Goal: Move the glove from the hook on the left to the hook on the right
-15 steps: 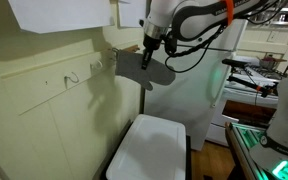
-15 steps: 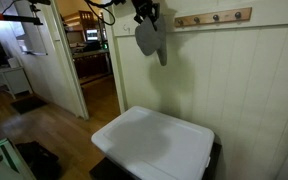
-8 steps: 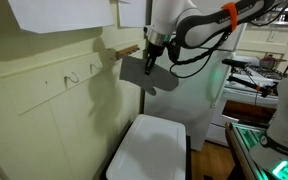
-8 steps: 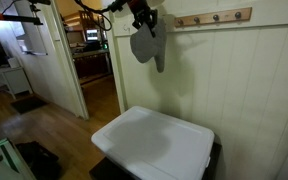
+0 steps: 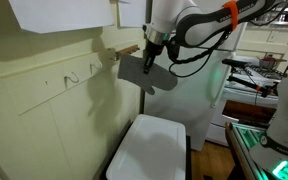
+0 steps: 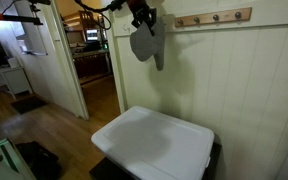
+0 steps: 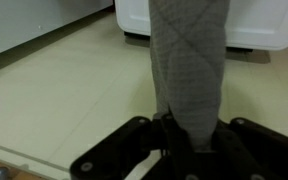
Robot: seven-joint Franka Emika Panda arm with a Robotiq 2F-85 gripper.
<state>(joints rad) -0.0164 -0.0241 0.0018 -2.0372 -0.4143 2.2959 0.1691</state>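
My gripper is going to let go of the glove hanging against the panelled wall (image 5: 121, 92), just below the near end of the wooden bar.
The glove (image 5: 142, 72) is grey quilted fabric, and my gripper (image 5: 152, 43) is shut on its top end; it hangs below the fingers, close to the wall. In an exterior view the glove (image 6: 144, 45) dangles under the gripper (image 6: 144, 17), just past the end of the wooden hook rail (image 6: 214, 17), touching no peg. Two hooks (image 5: 72, 78) (image 5: 96, 66) stick out of the wall further along. In the wrist view the glove (image 7: 189, 60) runs up from between the black fingers of the gripper (image 7: 184, 138).
A white lidded box (image 5: 154, 148) (image 6: 154, 145) stands on a dark stand right under the glove. The panelled wall (image 5: 44, 110) is close beside the arm. An open doorway (image 6: 89, 60) and equipment with green lights (image 5: 269, 140) lie further off.
In the first half second the gripper shifted slightly along the wall and the glove swung to hang a little lower. Since then the gripper and glove have moved back up very slightly.
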